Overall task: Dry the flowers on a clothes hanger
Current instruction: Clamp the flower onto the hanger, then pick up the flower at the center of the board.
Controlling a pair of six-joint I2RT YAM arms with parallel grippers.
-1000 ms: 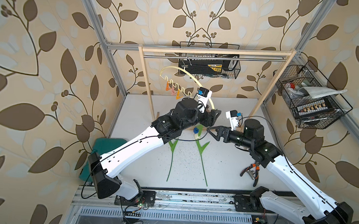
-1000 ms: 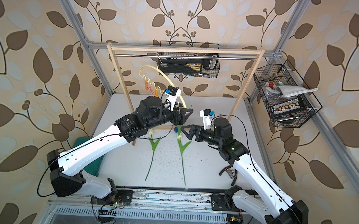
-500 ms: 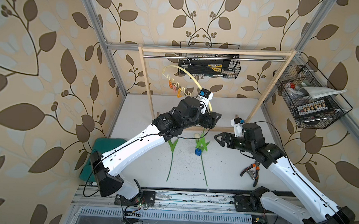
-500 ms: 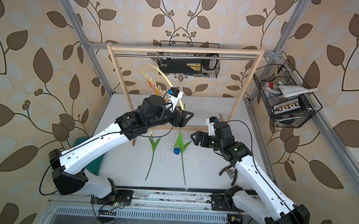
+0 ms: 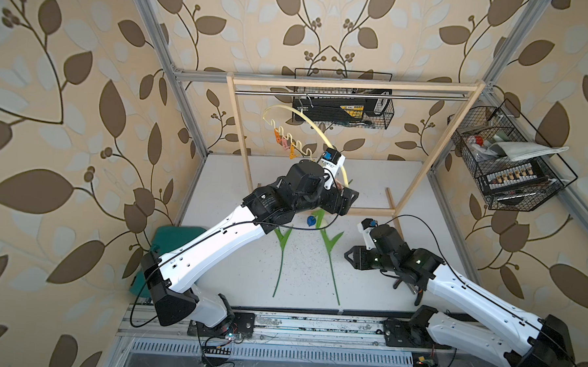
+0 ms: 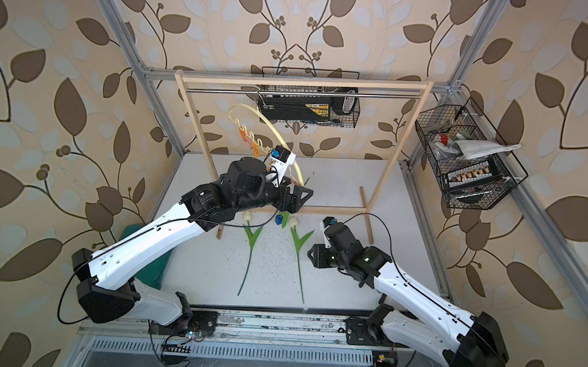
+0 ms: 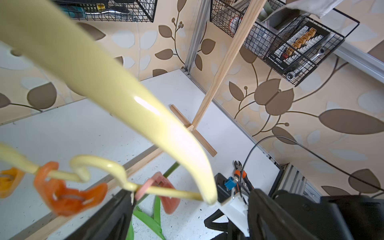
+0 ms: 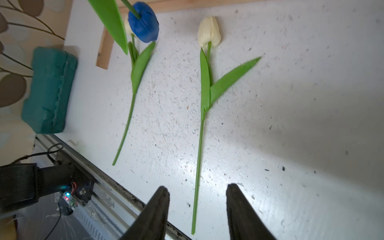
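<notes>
The stem's bare part, a little below the leaves, on the white flower beside my right gripper needs to be gripped next by my right gripper.
The cream clothes hanger (image 5: 308, 123) (image 6: 271, 124) hangs by its hook from the metal rod, with small orange and pink pins on its wavy bar. A blue flower (image 5: 310, 220) (image 8: 143, 25) hangs head down, its stem running up to the pink pin (image 7: 166, 195) at the hanger's low end (image 7: 195, 166). My left gripper (image 5: 348, 200) (image 7: 187, 207) is open, its jaws on either side of that pin. Two white flowers (image 6: 247, 217) (image 6: 293, 222) lie on the table. My right gripper (image 5: 350, 258) (image 8: 197, 199) hovers open and empty above one white flower's stem (image 8: 199, 145).
A wooden rack (image 5: 240, 137) spans the back, its feet on the table. Wire baskets hang at the back (image 5: 343, 108) and on the right wall (image 5: 504, 166). A teal box (image 5: 167, 233) sits at the table's left edge. Orange-handled pliers (image 7: 239, 170) lie behind the right arm.
My right gripper moved lower, drew back toward the front right and narrowed its jaws. The left jaws spread wider. The blue flower still hangs free from the pin.
</notes>
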